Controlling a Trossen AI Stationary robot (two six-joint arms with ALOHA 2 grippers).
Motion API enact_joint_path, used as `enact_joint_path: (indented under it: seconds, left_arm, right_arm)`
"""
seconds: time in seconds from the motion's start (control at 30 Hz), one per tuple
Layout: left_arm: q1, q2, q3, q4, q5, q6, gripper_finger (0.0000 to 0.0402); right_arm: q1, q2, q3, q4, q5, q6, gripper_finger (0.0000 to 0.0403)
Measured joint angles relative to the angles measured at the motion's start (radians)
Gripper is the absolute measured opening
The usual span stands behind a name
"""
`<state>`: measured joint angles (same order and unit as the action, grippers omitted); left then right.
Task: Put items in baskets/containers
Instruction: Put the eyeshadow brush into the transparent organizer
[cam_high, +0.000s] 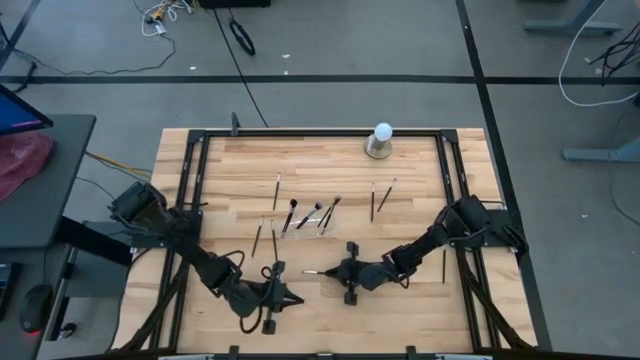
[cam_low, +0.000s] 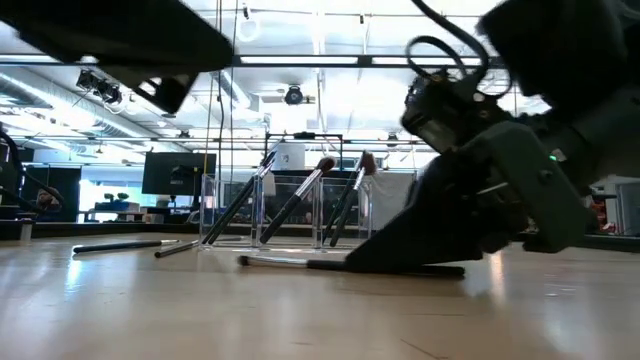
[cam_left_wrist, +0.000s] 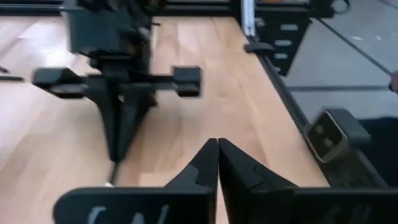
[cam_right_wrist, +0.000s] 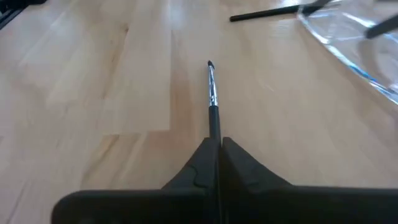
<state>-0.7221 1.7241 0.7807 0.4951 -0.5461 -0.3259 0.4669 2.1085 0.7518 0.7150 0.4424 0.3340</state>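
The robot's right gripper will release the brush into the left gripper's fingers, over the bare wood (cam_high: 322, 287) between the arms.
My right gripper (cam_high: 336, 271) sits low near the table's middle, shut on a thin dark brush (cam_high: 315, 271) that points toward the table's left. The clear holder (cam_high: 300, 222) stands just beyond it, toward the far edge. Three brushes (cam_low: 300, 195) lean in it with their bristle ends up. Loose brushes lie flat around it: one (cam_high: 277, 190) on its far side, two (cam_high: 265, 240) near its left end and two (cam_high: 379, 197) to its right. My left gripper (cam_high: 285, 296) is shut and holds nothing, near the table's front edge, left of the right gripper. My right gripper pinches the brush by its dark handle (cam_right_wrist: 214, 127) between the two fingertips. It comes in low from the table's right, with the fingers in line with the brush. The ferrule and bristle tip (cam_right_wrist: 210, 67) stick straight out ahead. The brush lies level along the table top (cam_low: 290, 262).
A white ball on a grey base (cam_high: 381, 140) stands at the far edge. One more brush (cam_high: 444, 265) lies by the right arm. A black frame (cam_high: 320, 133) borders the wooden top. Bare wood (cam_high: 320, 320) runs along the near edge between the arms.
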Motion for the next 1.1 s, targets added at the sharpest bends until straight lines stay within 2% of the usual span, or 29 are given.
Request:
enact_joint_path:
  seconds: [0.1, 0.37, 0.5, 0.57, 0.67, 0.8, 0.97, 1.1]
  left_arm:
    - [-0.012, 0.000, 0.000, 0.001, 0.002, 0.005, 0.0051]
    - [0.004, 0.004, 0.000, -0.016, 0.000, -0.003, 0.0168]
    - [0.025, 0.014, -0.001, -0.016, 0.000, -0.004, 0.0202]
    - [0.039, 0.032, -0.001, -0.007, -0.019, -0.004, 0.0208]
    - [0.059, 0.073, -0.002, 0.062, -0.057, 0.018, 0.0209]
    - [0.081, 0.137, -0.002, 0.308, -0.076, 0.165, 0.0200]
    - [0.082, 0.188, -0.002, 0.572, -0.033, 0.366, 0.0185]
    - [0.064, 0.189, -0.002, 0.622, -0.008, 0.397, 0.0172]
  right_arm:
    - [0.021, 0.001, -0.061, 0.140, 0.031, 0.006, 0.0006]
    - [0.121, 0.006, -0.191, 0.546, 0.180, -0.002, 0.0005]
    - [0.165, 0.006, -0.217, 0.739, 0.198, -0.076, 0.0005]
    - [0.184, 0.004, -0.212, 0.813, 0.195, -0.135, 0.0005]
    - [0.200, -0.003, -0.178, 0.829, 0.166, -0.195, 0.0005]
    - [0.203, -0.010, -0.109, 0.831, 0.096, -0.259, 0.0005]
    - [0.204, -0.011, -0.050, 0.831, 0.069, -0.335, 0.0006]
    - [0.204, -0.011, -0.046, 0.831, 0.061, -0.343, 0.0006]
